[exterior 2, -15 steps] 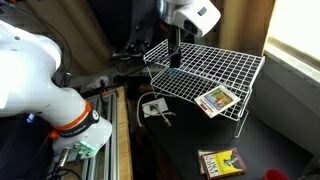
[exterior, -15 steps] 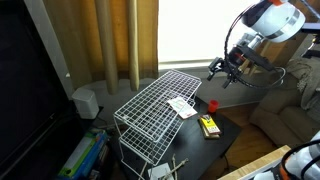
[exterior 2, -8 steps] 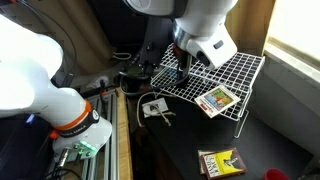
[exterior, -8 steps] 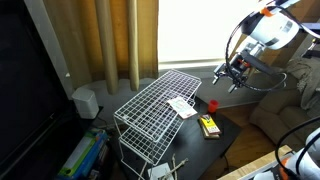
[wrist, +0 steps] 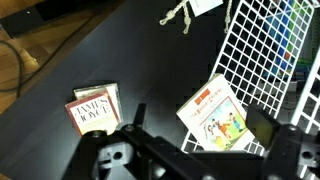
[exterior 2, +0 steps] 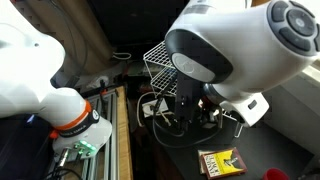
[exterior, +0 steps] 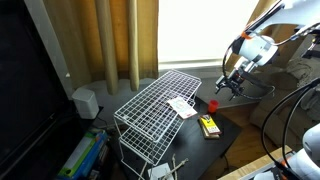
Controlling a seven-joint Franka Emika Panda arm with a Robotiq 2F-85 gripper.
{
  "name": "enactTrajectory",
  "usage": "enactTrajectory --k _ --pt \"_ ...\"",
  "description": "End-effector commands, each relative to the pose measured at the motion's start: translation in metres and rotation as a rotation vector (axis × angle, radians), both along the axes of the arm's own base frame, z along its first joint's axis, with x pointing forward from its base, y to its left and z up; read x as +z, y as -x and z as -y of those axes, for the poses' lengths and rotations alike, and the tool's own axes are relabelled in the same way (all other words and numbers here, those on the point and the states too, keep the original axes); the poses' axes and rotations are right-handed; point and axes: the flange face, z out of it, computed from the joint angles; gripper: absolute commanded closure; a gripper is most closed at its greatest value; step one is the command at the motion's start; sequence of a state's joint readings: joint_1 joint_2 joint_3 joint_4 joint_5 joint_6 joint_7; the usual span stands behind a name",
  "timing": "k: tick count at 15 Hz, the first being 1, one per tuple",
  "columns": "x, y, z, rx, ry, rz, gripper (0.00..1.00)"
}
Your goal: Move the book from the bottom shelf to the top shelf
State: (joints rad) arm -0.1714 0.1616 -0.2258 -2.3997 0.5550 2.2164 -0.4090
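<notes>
The robot's gripper will close on the book's overhanging corner [exterior: 195,111] [wrist: 184,112], which sticks out past the edge of the white wire rack toward the small red object.
The book [exterior: 181,106], white-edged with a colourful picture, lies flat on the top shelf [exterior: 150,100] of the white wire rack, at its near corner. In the wrist view the book [wrist: 218,115] rests on the white grid [wrist: 270,50] and slightly overhangs the corner. My gripper [exterior: 224,88] is open and empty. It hovers beside the rack, away from the book. In the wrist view its two fingers [wrist: 198,125] stand wide apart. In an exterior view my arm hides the book, and only a back part of the rack [exterior 2: 160,55] shows.
A yellow-and-black object [exterior: 210,126] [exterior 2: 221,162] [wrist: 93,108] and a small red object [exterior: 213,104] lie on the dark table beside the rack. A white corded item [wrist: 180,12] lies by the rack's foot. Curtains, a white speaker [exterior: 85,100] and a sofa [exterior: 290,115] surround the table.
My arm has swung down and away from the rack, with the gripper lower beside the red object. In an exterior view the arm now fills the picture and covers the book.
</notes>
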Motion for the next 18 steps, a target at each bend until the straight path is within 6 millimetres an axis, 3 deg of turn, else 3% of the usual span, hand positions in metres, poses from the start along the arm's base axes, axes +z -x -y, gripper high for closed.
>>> enactTrajectory --k 1,4,5,7,10,13,18 --pt "-0.045 -0.020 0.008 0.052 -0.035 0.034 0.00" --pt "-0.074 -0.031 0.010 0.084 -0.071 0.022 0.00" --pt "-0.056 -0.022 0.005 0.077 -0.035 0.018 0.00" --pt "-0.071 -0.028 0.007 0.088 -0.044 0.008 0.00" --pt "-0.075 -0.032 0.009 0.089 -0.045 0.007 0.00" --pt "-0.113 -0.044 0.020 0.139 -0.122 0.017 0.00" --pt "-0.166 -0.061 0.015 0.304 -0.185 0.168 0.00"
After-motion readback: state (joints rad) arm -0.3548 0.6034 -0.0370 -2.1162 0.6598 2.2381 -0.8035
